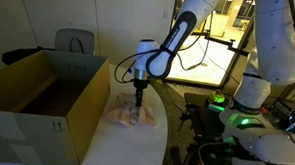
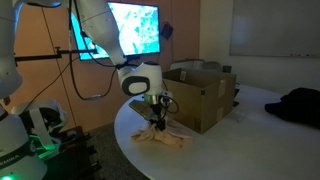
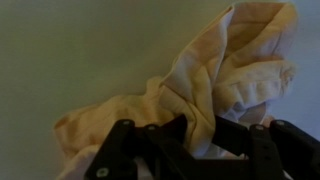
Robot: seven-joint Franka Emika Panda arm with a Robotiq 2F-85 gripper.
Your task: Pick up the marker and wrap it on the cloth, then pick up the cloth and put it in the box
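Next, the gripper releases the fold of cloth on the bare white table [image 1: 138,155] near the table's front edge, beside the box.
A crumpled cream cloth [image 1: 132,114] lies on the white round table [image 1: 158,137] beside an open cardboard box [image 1: 38,97]. Both exterior views show it; the cloth [image 2: 168,139] rises to a peak under the fingers. My gripper [image 1: 139,95] points straight down onto it, next to the box [image 2: 205,95]. In the wrist view the two dark fingers [image 3: 200,122] pinch a fold of the cloth [image 3: 230,60] between them. The marker is hidden; I cannot see it in any view.
The table [image 2: 250,130] also carries a black bundle [image 2: 300,105] at its far side. A grey chair [image 1: 74,41] stands behind the box. Robot bases with green lights [image 1: 224,104] and a lit screen [image 2: 135,28] stand off the table.
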